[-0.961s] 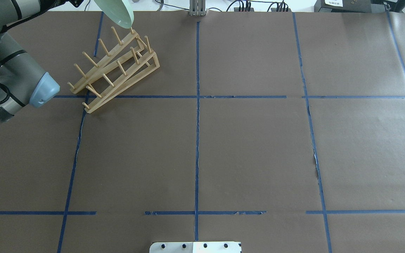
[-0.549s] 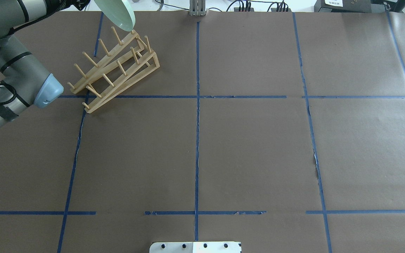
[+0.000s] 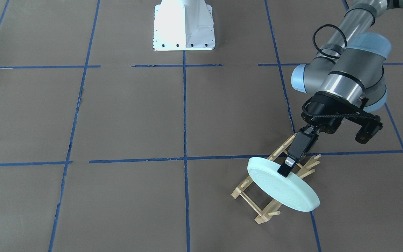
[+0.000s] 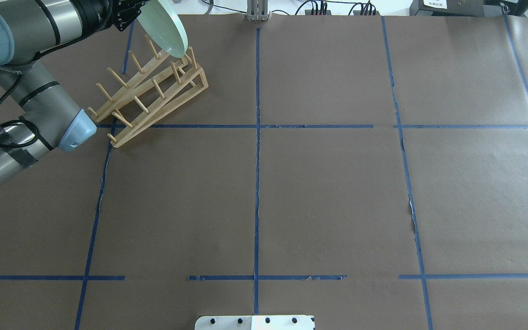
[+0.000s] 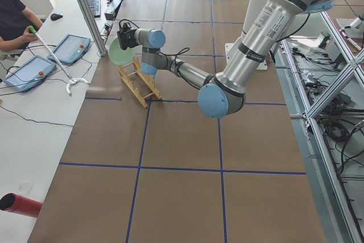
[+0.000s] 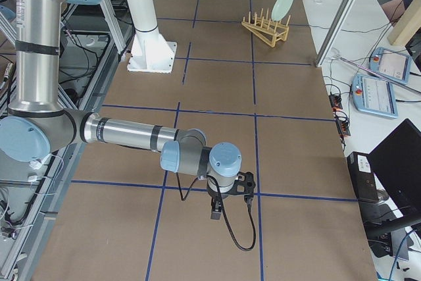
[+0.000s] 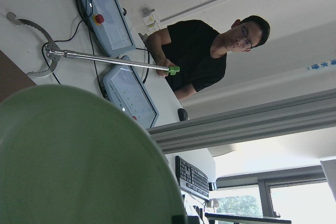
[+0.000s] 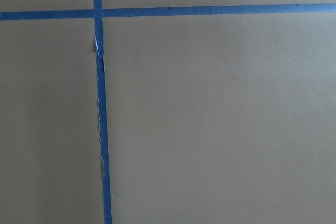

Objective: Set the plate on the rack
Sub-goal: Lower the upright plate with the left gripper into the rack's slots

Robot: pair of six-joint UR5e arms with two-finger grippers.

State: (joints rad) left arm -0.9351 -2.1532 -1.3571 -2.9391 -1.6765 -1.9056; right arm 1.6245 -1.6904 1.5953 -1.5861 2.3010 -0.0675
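The plate, now tilted over the rack's far end, will be let go by my left gripper on edge in the slot (image 3: 268, 191) beside the light-wood rack's far end pegs.
The pale mint-green plate (image 3: 285, 190) hangs tilted, on edge, over the far end of the light-wood rack (image 3: 238, 191). My left gripper (image 3: 286, 167) is shut on the plate's rim. In the overhead view the plate (image 4: 165, 27) overlaps the pegs at the rack's (image 4: 154, 98) far end; whether it touches them I cannot tell. The plate fills the lower left of the left wrist view (image 7: 79, 166). My right gripper (image 6: 216, 210) shows only in the exterior right view, low over the brown paper, far from the rack; I cannot tell whether it is open or shut.
The table is covered in brown paper with blue tape lines. A white base mount (image 3: 183, 24) stands at the robot's side. An operator (image 5: 14, 18) sits beyond the table's far edge with tablets (image 5: 71, 46). An aluminium post (image 4: 257, 11) stands at the far edge.
My left arm has swung right and toward the rack, carrying the plate. The plate has moved right and down, from beside the rack's far end to over its last pegs.
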